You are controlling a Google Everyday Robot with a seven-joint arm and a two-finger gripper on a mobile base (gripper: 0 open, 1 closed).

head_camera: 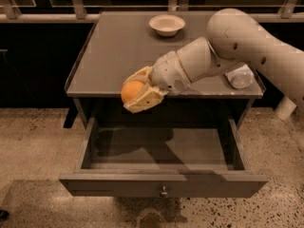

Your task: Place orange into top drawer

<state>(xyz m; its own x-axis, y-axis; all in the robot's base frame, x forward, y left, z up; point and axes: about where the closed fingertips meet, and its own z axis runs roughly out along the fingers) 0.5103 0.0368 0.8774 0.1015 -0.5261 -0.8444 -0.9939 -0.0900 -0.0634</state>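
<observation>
Next, I release the orange on the drawer's bottom close behind the front panel (155, 153), in line with the knob. The orange is now in the air high above the drawer's bottom, and needs to go almost straight down.
The orange (131, 90) is small, round and light orange. My gripper (138, 93) is shut on it, its tan fingers (144, 102) wrapped above and below the fruit. The gripper holds the orange out in front of the grey table's edge, in the air high above the bottom of the drawer. The top drawer (161, 184) is pulled wide open below, grey-brown, with a small round metal knob (164, 191) at the centre of its front panel. The drawer's inside shows only the arm's shadow. My white arm reaches in from the right.
A shallow cream bowl (166, 24) stands at the back of the table top. A clear plastic bottle (240, 76) lies at the table's right edge, partly behind my arm. A railing runs behind the table. Speckled floor surrounds it.
</observation>
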